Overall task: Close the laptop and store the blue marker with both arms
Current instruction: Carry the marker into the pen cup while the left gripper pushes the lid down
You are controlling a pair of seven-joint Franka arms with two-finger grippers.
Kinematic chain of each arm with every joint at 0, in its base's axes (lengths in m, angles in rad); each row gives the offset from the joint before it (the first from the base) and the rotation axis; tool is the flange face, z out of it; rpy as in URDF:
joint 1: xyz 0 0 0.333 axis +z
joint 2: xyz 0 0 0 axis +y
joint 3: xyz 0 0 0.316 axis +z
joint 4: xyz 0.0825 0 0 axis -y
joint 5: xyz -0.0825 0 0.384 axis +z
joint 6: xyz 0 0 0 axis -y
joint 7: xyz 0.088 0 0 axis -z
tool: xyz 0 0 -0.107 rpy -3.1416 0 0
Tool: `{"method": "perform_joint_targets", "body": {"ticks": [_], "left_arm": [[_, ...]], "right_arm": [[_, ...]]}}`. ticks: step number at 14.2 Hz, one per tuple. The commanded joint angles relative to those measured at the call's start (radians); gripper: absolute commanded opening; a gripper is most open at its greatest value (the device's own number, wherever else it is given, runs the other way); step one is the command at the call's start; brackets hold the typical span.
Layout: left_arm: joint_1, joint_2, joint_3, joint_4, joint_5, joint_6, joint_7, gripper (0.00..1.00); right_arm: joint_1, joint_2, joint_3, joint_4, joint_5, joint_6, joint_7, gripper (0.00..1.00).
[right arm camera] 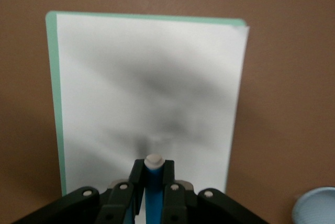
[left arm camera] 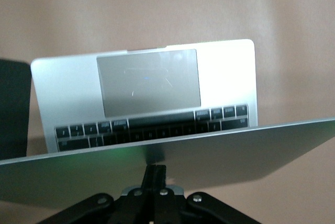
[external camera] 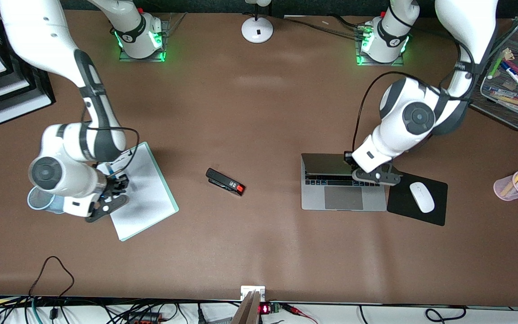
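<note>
The robot's right hand will release the blue marker inside the light blue cup (external camera: 47, 201) (right arm camera: 318, 207) next to the clipboard.
The silver-grey laptop (external camera: 343, 198) lies toward the left arm's end of the table. Its lid (external camera: 324, 164) is tilted partway down over the black keyboard, and the trackpad shows. My left gripper (external camera: 348, 157) is shut, and its fingertips press on the back of the lid (left arm camera: 235, 156); in the left wrist view the gripper (left arm camera: 155, 170) sits against the lid. My right gripper (external camera: 116, 185) hovers over the white-paper clipboard (external camera: 144, 193). It is shut on the blue marker (right arm camera: 153, 185), which stands upright between the fingers (right arm camera: 137, 174) with its pale end up.
A light blue cup (external camera: 38, 201) sits beside the clipboard under the right arm. A black-and-red stapler (external camera: 225, 182) lies mid-table. A white mouse (external camera: 421, 197) rests on a black pad beside the laptop. A pink pen cup (external camera: 511, 184) and a mesh tray (external camera: 506, 105) stand at the left arm's end.
</note>
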Motion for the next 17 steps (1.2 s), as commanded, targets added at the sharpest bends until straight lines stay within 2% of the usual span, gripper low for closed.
{"method": "perform_joint_targets", "body": {"ticks": [1,3,5,10,14,17], "left_arm": [[0.000,0.124,0.005,0.125,0.082,-0.007,0.000,0.00],[-0.002,0.158,0.015,0.148,0.120,0.002,-0.002,0.00],[-0.005,0.176,0.028,0.149,0.127,0.043,-0.002,0.00],[-0.005,0.243,0.035,0.160,0.128,0.137,0.001,0.00],[-0.015,0.303,0.035,0.208,0.159,0.151,-0.002,0.00],[-0.017,0.336,0.035,0.208,0.160,0.178,-0.002,0.00]], "right_arm": [[-0.054,-0.021,0.008,0.057,0.018,-0.041,-0.114,0.00],[-0.086,-0.058,0.005,0.057,0.104,-0.041,-0.241,0.00],[-0.133,-0.081,0.005,0.057,0.222,-0.041,-0.493,0.00],[-0.267,-0.098,0.004,0.061,0.483,-0.099,-0.973,0.00],[-0.354,-0.098,0.004,0.074,0.606,-0.118,-1.252,0.00],[-0.414,-0.085,0.004,0.072,0.711,-0.144,-1.462,0.00]]}}
